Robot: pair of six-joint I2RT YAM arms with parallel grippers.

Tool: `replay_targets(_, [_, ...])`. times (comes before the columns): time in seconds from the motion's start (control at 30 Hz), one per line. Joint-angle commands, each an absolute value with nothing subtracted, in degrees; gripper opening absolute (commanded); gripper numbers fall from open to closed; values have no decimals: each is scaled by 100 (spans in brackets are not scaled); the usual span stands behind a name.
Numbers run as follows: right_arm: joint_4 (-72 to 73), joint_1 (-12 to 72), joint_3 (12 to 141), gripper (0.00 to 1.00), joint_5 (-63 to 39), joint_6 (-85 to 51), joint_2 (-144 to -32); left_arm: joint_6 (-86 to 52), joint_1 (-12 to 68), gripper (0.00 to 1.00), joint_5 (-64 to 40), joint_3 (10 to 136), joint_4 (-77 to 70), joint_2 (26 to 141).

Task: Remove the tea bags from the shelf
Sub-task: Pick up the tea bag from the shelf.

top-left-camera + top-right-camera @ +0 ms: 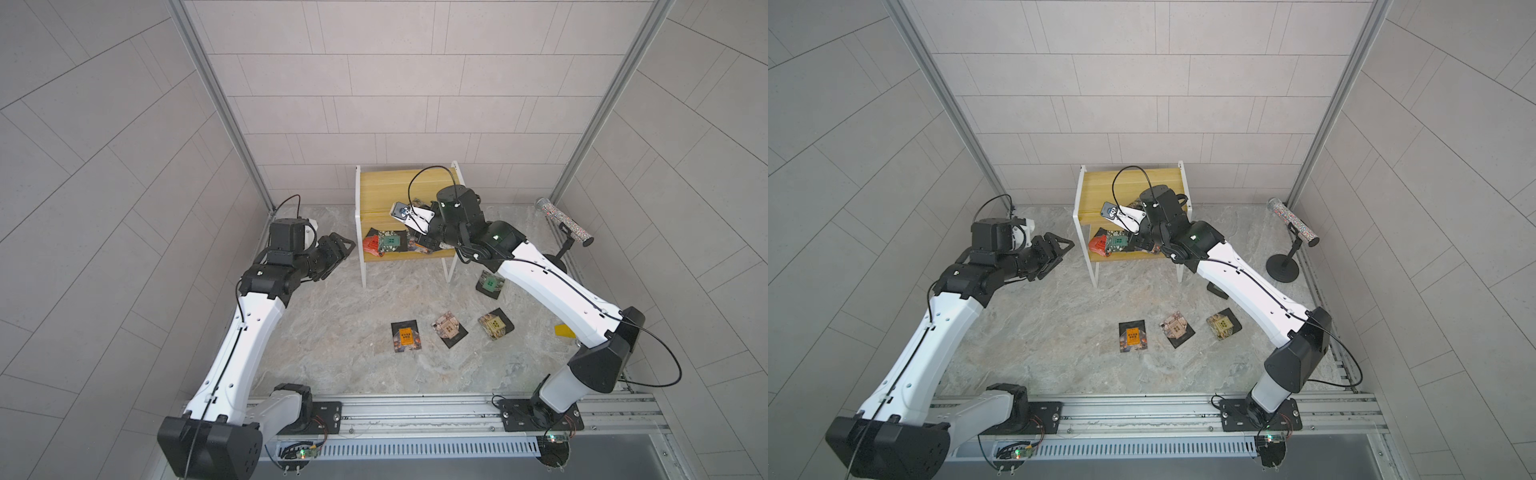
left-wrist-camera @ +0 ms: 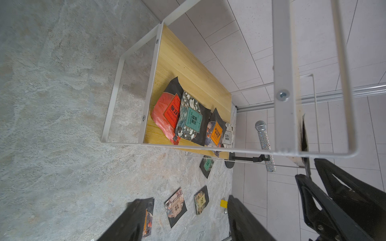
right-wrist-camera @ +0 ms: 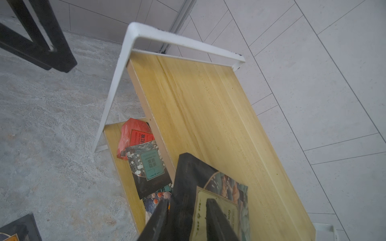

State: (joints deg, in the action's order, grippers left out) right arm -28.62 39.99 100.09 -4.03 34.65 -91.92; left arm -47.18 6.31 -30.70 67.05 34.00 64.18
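Note:
I need to pinch the tea bag's overhanging black edge [image 3: 180, 196] before I lift it off the shelf, as my right gripper's fingers are on both sides of it, one over the beige label.
The shelf [image 1: 382, 187] [image 1: 1100, 187] stands at the back centre. On its top board [image 3: 208, 104] lies a beige-labelled tea bag [image 3: 227, 187], and my right gripper [image 3: 188, 201] [image 2: 308, 170] is still open around its black edge, one finger under it and one over its face. The lower board [image 2: 188, 68] carries a red tea bag [image 1: 372, 245] [image 2: 167, 112], a green one [image 1: 390, 242] [image 3: 149, 164] and an orange one [image 2: 216, 133], overlapping. My left gripper [image 1: 343, 259] [image 1: 1061, 257] [image 2: 187, 199] hovers open and empty left of the shelf.
Several tea bags lie on the marble floor in front of the shelf: orange [image 1: 405, 336], beige [image 1: 449, 328], a yellowish one [image 1: 494, 324] and green [image 1: 490, 284]. A yellow block [image 1: 564, 331] sits by the right arm. A black stand [image 1: 1282, 268] with a glittery tube [image 1: 1293, 222] is at the back right.

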Motion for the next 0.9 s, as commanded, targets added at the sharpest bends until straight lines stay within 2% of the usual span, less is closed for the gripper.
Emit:
replay_targets(0.0, [-2987, 4073, 10011, 28, -416, 3489, -8940, -4751, 645, 69, -3111, 6636, 3265, 6416])
replay_targets(0.23, [-2984, 4114, 10021, 13, -261, 3592, -8894, -4780, 652, 69, -3110, 6577, 3270, 6368])
replay_targets(0.3, [-2986, 4112, 10018, 0, -234, 3612, -8899, -4790, 651, 69, -3103, 6558, 3269, 6343])
replay_targets(0.37, [-2979, 4113, 10007, 0, -203, 3604, -8901, -4799, 650, 69, -3096, 6548, 3269, 6317])
replay_targets(0.47, [-2949, 4123, 9941, 21, -229, 3578, -8845, -4808, 649, 69, -3088, 6514, 3267, 6277])
replay_targets(0.5, [-2913, 4131, 9896, 24, -227, 3578, -8813, -4808, 650, 69, -3085, 6506, 3269, 6274])
replay_targets(0.57, [-2790, 4131, 9778, 40, -200, 3581, -8745, -4823, 649, 69, -3094, 6483, 3269, 6259])
replay_targets(0.67, [-2698, 4131, 9689, 56, -119, 3595, -8709, -4825, 647, 69, -3085, 6469, 3269, 6236])
replay_targets(0.73, [-2704, 4131, 9660, 61, -56, 3620, -8731, -4832, 649, 69, -3085, 6460, 3270, 6231])
replay_targets(0.87, [-2674, 4105, 9633, 62, 122, 3683, -8853, -4834, 649, 69, -3083, 6451, 3270, 6197])
